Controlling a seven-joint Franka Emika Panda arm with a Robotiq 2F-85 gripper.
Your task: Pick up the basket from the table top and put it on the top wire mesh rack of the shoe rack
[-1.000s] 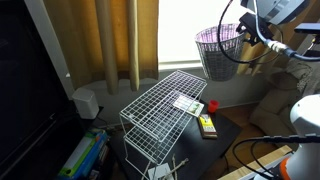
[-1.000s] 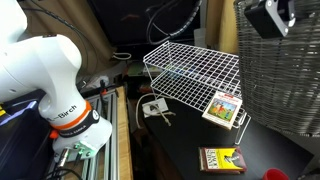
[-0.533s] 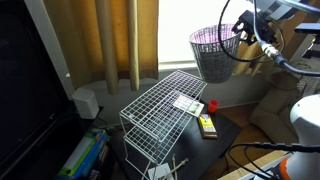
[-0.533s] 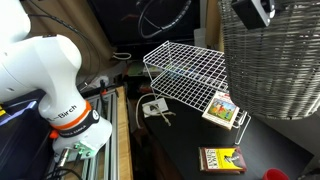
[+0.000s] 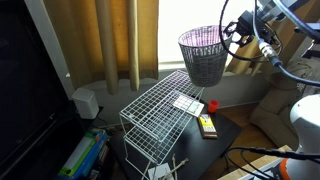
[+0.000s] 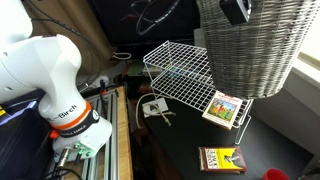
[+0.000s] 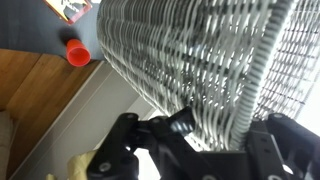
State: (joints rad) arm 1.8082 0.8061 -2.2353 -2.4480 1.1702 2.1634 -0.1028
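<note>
The robot's gripper should release the grey mesh basket on the far end of the top wire mesh rack [image 5: 194,87], closest to the curtains. The basket is held in the air above that end now.
My gripper [image 5: 236,32] is shut on the rim of the grey mesh basket [image 5: 204,55] and holds it in the air, above the far end of the white top wire mesh rack [image 5: 163,104] of the shoe rack. The basket [image 6: 250,45] fills the upper right of an exterior view, hanging over the rack's grid panel [image 6: 190,75]. In the wrist view the basket wall [image 7: 200,60] sits between my black jaws [image 7: 205,135]. The black table top [image 6: 200,140] lies under the rack.
A flat picture box [image 6: 224,106] lies on the rack's far end. A book [image 6: 222,159] lies on the table. A small red cup [image 7: 77,53] stands on the table by the rack. Curtains [image 5: 110,40] hang behind. A white robot base [image 6: 50,80] stands beside the table.
The basket has moved with my gripper toward the rack, from beside the window to over the rack's far end.
</note>
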